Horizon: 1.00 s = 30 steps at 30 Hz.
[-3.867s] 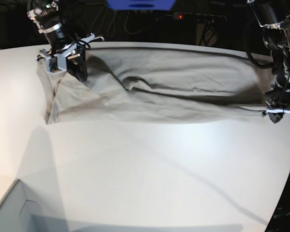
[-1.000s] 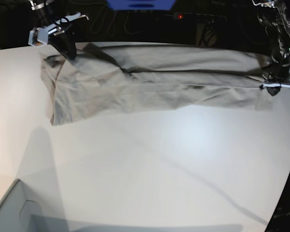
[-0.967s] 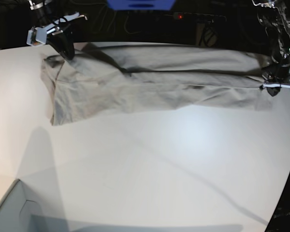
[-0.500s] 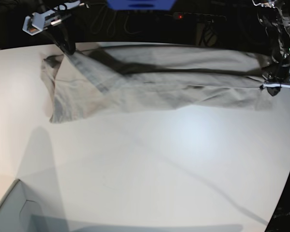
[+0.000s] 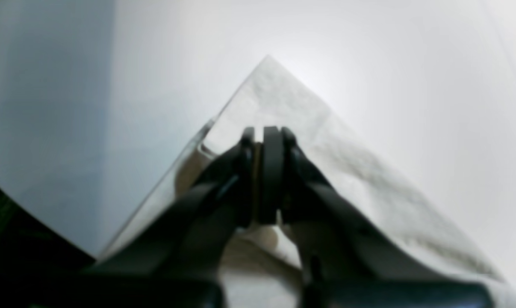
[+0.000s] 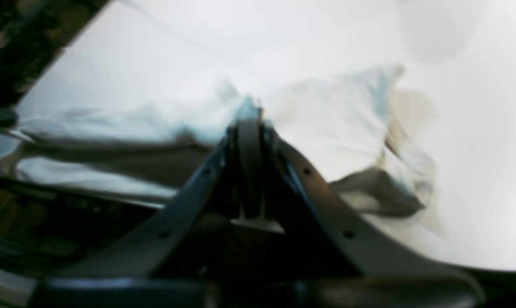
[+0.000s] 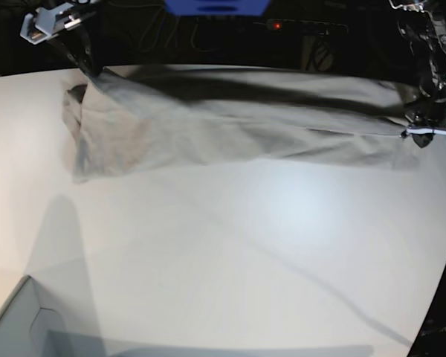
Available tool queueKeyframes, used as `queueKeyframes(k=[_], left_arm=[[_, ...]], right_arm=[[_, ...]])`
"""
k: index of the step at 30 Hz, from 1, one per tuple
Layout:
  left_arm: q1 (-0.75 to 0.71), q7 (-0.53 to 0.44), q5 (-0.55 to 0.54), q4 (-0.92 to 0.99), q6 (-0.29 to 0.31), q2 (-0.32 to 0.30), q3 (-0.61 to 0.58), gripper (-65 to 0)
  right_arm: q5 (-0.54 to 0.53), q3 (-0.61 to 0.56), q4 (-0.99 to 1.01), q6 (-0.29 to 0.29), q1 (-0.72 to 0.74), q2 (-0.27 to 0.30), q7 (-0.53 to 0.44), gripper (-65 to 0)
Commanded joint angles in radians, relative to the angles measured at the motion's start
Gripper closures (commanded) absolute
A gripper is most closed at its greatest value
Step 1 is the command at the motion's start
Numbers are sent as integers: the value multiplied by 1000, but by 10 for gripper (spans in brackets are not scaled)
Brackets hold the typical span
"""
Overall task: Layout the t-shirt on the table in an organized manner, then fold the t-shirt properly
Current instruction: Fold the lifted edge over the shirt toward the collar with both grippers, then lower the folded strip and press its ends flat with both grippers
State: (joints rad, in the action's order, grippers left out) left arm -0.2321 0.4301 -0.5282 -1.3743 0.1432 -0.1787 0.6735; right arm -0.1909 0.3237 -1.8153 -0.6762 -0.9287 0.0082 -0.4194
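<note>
I should use my right gripper to release the t-shirt's raised edge on the flat cloth just inside the shirt's far corner (image 7: 102, 154) (image 6: 351, 105).
The beige-grey t-shirt (image 7: 230, 123) stretches in a long band across the far part of the white table (image 7: 230, 245). At the far left my right gripper (image 7: 89, 68) is shut on the shirt's upper edge and holds it raised off the table; cloth (image 6: 326, 128) hangs from the jaws in the right wrist view, where the right gripper (image 6: 250, 117) is blurred. My left gripper (image 7: 424, 134) at the far right is shut on the other end, low by the table. The left wrist view has the left gripper (image 5: 266, 137) pinching a corner of the t-shirt (image 5: 292, 102).
A pale grey box corner (image 7: 22, 327) sits at the near left. The table's curved edge (image 7: 431, 297) runs down the right side. Dark clutter, cables and a blue object (image 7: 215, 6) lie behind the table.
My right gripper has risen and moved left with the shirt's edge, lifting the left part of the cloth off the table. The left gripper has moved down and towards the table's far edge.
</note>
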Motion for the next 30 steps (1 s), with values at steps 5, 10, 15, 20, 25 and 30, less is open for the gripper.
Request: queueKeyframes(k=[5,10,15,20,25,30], left_arm=[[7,-21,-7,-15,5,-12,7,0],[7,-21,-7,-15,5,-17,7,0],[7,-21,-10,-15,5,-17,7,0],[3,-21,-10,-15,5,-17,7,0],[0,-21,-4,-15,5,-15,7,0],[-2,-21,-4,-15,5,-15,7,0]], right_arm=[[-14,4,24,-22,9,2,-31,0],[-14,4,38,-22,-19,6,-39,0],[-14,7,110,-22,18,6,-39,0],[-14,12,114,-22,79,6,-36,0],[-14,13,81,-22,196,2,-29,0],[-12,13,79,-22,342,5,103,0]])
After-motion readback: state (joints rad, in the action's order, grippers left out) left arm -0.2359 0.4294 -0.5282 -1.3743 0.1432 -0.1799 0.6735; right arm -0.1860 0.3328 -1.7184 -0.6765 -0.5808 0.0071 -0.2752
